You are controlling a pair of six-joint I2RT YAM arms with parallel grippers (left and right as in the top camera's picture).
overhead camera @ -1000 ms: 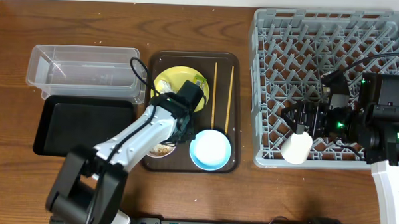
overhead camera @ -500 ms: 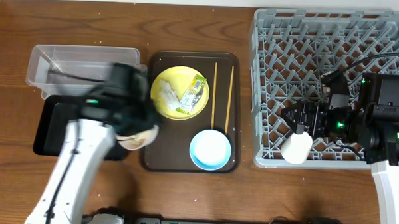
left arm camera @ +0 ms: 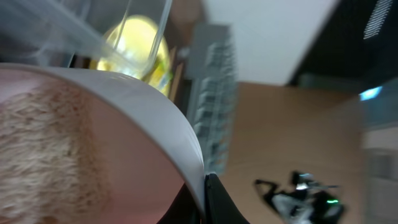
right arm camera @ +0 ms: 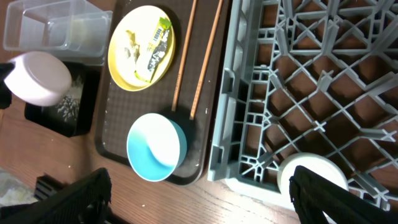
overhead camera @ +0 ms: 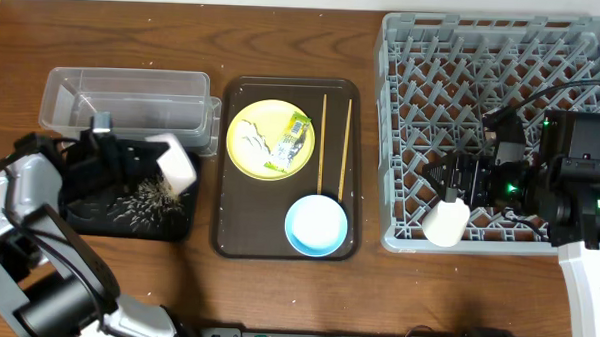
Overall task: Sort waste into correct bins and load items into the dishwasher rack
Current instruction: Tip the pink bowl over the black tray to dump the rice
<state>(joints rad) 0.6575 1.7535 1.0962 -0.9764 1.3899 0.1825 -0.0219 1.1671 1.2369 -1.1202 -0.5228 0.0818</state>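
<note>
My left gripper needs to let go of the white-pinkish bowl on the dark brown serving tray (overhead camera: 246, 226), next to the blue bowl. The white-pinkish bowl is now tipped over the black tray.
My left gripper (overhead camera: 152, 163) is shut on the rim of the white-pinkish bowl (overhead camera: 176, 162), holding it tipped on its side over the black tray (overhead camera: 79, 206). Rice grains (overhead camera: 139, 199) lie scattered in that tray. The left wrist view shows more rice (left arm camera: 37, 143) clinging inside the bowl (left arm camera: 143, 118), with the rim pinched in my left gripper (left arm camera: 205, 199). The yellow plate (overhead camera: 266, 127) carries the green-and-white wrapper (overhead camera: 293, 140). Beside it lie two chopsticks (overhead camera: 322, 144) and the blue bowl (overhead camera: 316, 225). My right gripper (overhead camera: 448, 180) stands open and empty over the grey rack (overhead camera: 504, 56).
The clear tub (overhead camera: 127, 102) stands behind the black tray. Plate, chopsticks and blue bowl rest on a dark brown serving tray (overhead camera: 238, 236). A white round cup-like thing (overhead camera: 446, 224) sits at the rack's front edge, close under my right gripper.
My left arm carried the white-pinkish bowl off the brown tray, leftward over the black tray, and tipped it. Rice now lies in the black tray. The right arm has not moved.
</note>
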